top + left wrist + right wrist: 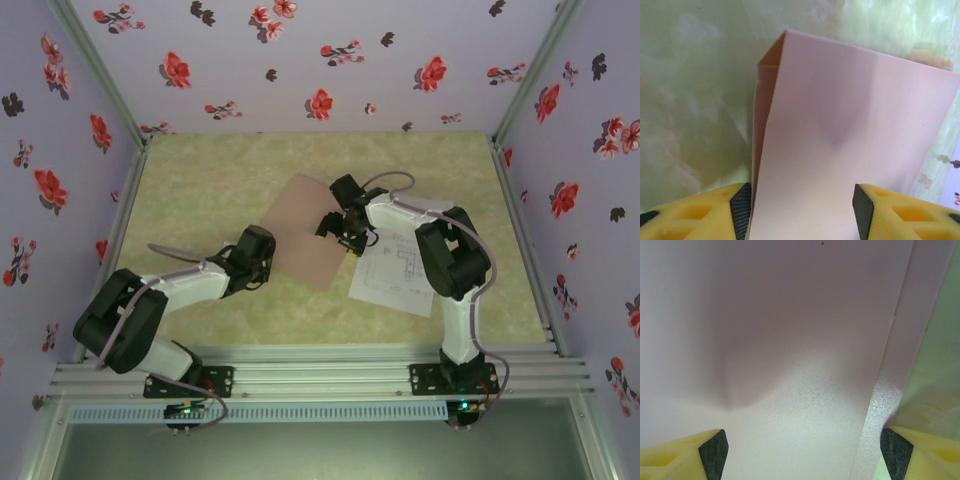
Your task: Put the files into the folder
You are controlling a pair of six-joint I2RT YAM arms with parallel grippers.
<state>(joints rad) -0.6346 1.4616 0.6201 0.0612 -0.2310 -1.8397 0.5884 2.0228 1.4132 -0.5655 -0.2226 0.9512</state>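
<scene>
The folder's top cover leaves my deep left gripper a narrow gap, so I need to back off, pinch the cover's edge (pixel 764 145) and lift.
The pinkish-brown folder (pixel 303 232) lies mid-table, turned diagonally. My left gripper (pixel 266 262) is at its near left corner. In the left wrist view the left gripper (pixel 802 207) is open, its pads astride the folder's (pixel 840 110) top cover, which stands slightly lifted off the lower leaf along the left edge. My right gripper (pixel 338 233) hovers at the folder's right edge. In the right wrist view the right gripper (pixel 805 450) is open wide over the folder's (pixel 790 315) flat cover. The files (pixel 400 265), white printed sheets, lie just right of the folder, partly under the right arm.
The green marbled table (pixel 200 180) is closed in by floral walls (pixel 300 60) at the back and both sides. An aluminium rail (pixel 320 375) with both arm bases runs along the near edge.
</scene>
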